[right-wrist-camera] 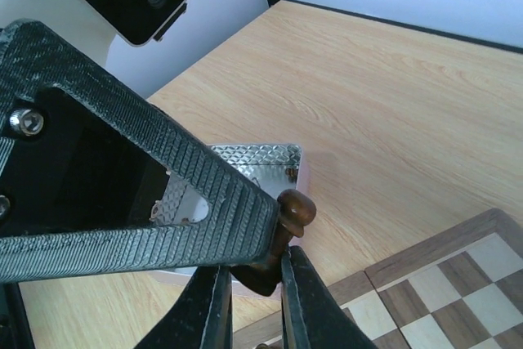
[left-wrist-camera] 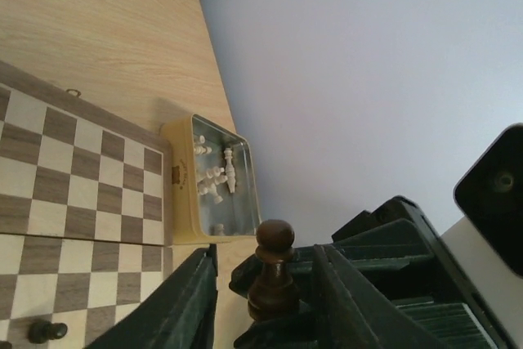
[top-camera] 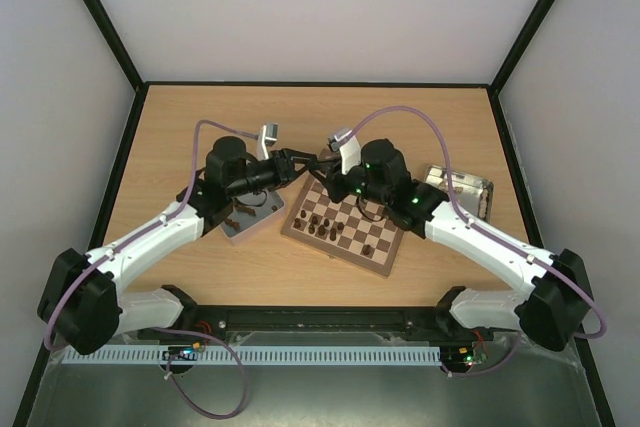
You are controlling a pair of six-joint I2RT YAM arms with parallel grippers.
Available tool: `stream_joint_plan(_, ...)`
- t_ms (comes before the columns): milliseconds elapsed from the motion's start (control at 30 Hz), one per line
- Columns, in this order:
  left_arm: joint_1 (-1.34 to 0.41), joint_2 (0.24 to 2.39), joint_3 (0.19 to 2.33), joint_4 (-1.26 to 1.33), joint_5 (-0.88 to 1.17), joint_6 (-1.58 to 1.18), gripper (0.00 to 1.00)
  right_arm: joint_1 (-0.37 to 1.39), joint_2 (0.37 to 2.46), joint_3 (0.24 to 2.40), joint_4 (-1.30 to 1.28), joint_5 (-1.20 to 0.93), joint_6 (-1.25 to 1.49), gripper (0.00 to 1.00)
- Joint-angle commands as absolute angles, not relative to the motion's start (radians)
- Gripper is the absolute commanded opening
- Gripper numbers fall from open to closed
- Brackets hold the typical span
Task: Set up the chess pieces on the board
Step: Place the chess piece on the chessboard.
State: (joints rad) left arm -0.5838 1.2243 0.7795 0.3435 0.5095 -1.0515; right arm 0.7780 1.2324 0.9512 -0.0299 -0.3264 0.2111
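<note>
Next, I take the pawn's upper part (left-wrist-camera: 275, 252) with my left gripper, because my right gripper's fingers cover the pawn's base, and this leaves the base free to stand on the board.
A dark brown pawn (left-wrist-camera: 275, 271) hangs in the air over the far left corner of the board (top-camera: 300, 209), where both grippers meet. My right gripper (right-wrist-camera: 255, 266) is shut on the pawn's base (right-wrist-camera: 274, 271). In the left wrist view my left gripper (left-wrist-camera: 265, 255) is open, with a gap between the pawn and each finger. In the right wrist view one of its ribbed fingers (right-wrist-camera: 163, 210) is in front of the pawn, not touching it. Several dark chess pieces (top-camera: 325, 225) stand on the board's near left squares. One dark pawn (left-wrist-camera: 47, 331) on the board shows in the left wrist view.
A grey tray (top-camera: 245, 222) holding a few dark pieces lies left of the board, under the left arm. A yellow-sided tray (left-wrist-camera: 184, 194) with white pieces lies beyond the board's right side (top-camera: 462, 187). Black frame posts and white walls close in the table.
</note>
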Motion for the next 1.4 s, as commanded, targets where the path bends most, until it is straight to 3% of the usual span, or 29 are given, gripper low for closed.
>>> stream_joint_plan(0,-0.578,1.193,0.832,0.257,0.590,-1.014,0.40,0.776,1.176,0.931,0.035,-0.292,0.154,0.02)
stream_joint_plan(100,-0.551,1.191,0.858,0.188,0.607,-0.988,0.57,0.776,1.153,0.917,0.014,-0.329,0.136,0.02)
stream_joint_plan(167,-0.534,1.195,0.876,0.150,0.648,-0.962,0.62,0.776,1.139,0.904,-0.004,-0.366,0.119,0.02)
stream_joint_plan(433,-0.518,1.212,0.961,-0.010,0.841,-0.809,0.64,0.776,1.119,0.898,-0.091,-0.531,0.009,0.02)
stream_joint_plan(533,-0.518,1.218,0.980,-0.078,0.862,-0.759,0.57,0.776,1.123,0.899,-0.108,-0.558,-0.016,0.02)
stream_joint_plan(667,-0.517,1.227,0.979,-0.119,0.845,-0.729,0.39,0.776,1.120,0.899,-0.116,-0.585,-0.035,0.02)
stream_joint_plan(833,-0.517,1.243,0.977,-0.118,0.864,-0.724,0.30,0.775,1.118,0.896,-0.115,-0.592,-0.039,0.02)
stream_joint_plan(1033,-0.517,1.244,0.981,-0.107,0.875,-0.723,0.08,0.776,1.123,0.895,-0.114,-0.587,-0.033,0.02)
stream_joint_plan(1100,-0.517,1.243,0.977,-0.094,0.872,-0.728,0.06,0.776,1.121,0.894,-0.107,-0.557,-0.006,0.11)
stream_joint_plan(1233,-0.517,1.221,0.967,-0.058,0.802,-0.724,0.05,0.775,1.110,0.888,-0.118,-0.429,0.084,0.52)
stream_joint_plan(1367,-0.525,1.185,0.962,-0.060,0.620,-0.656,0.05,0.775,1.032,0.834,-0.105,-0.240,0.197,0.60)
